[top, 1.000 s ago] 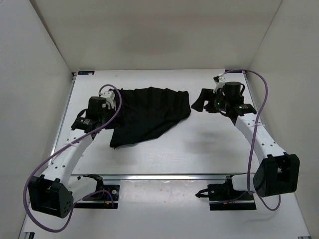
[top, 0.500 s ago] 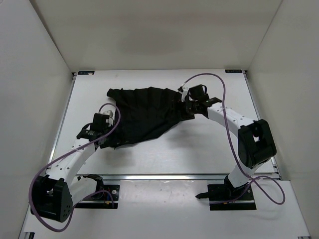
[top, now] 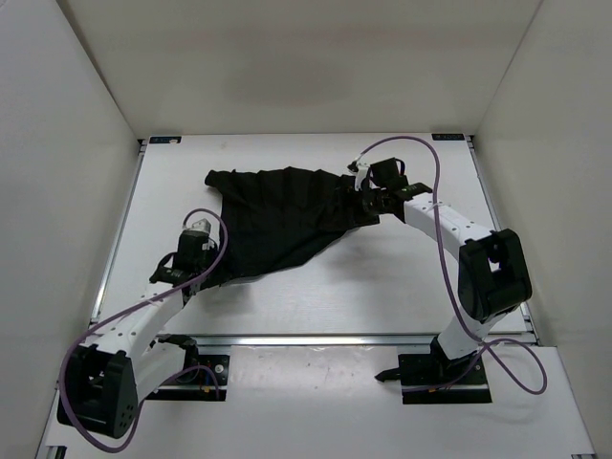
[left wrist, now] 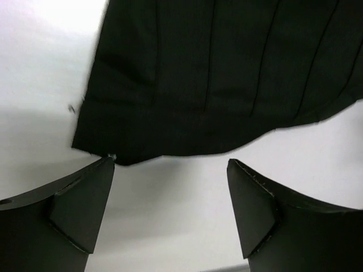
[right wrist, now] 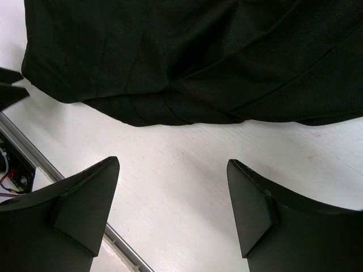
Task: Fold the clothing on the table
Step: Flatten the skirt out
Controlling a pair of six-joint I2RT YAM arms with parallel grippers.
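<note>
The clothing's near edge is slanted and bunched, so my left gripper should take its corner (left wrist: 113, 131), then lift and spread the clothing with my right gripper before folding.
The black clothing (top: 287, 215) lies spread on the white table (top: 402, 277), its pleat-like seams running lengthwise. My left gripper (top: 206, 263) sits at the garment's near-left corner. In the left wrist view it (left wrist: 170, 161) is open over bare table, and the hem corner (left wrist: 113, 153) lies just ahead of the left fingertip. My right gripper (top: 366, 199) is at the garment's right end. In the right wrist view it (right wrist: 173, 160) is open with only tabletop between the fingers, and the bunched edge of the clothing (right wrist: 187, 73) lies a little ahead.
A silver rail (top: 316, 338) runs along the table's near edge and shows in the right wrist view as the rail (right wrist: 34, 153). White walls (top: 67, 143) close in the left, back and right sides. Purple cables (top: 435, 158) loop off both arms.
The right arm shifted a little left to the garment's right end. The left arm drew back from the upper-left part to the near-left corner. Both grippers stayed open.
</note>
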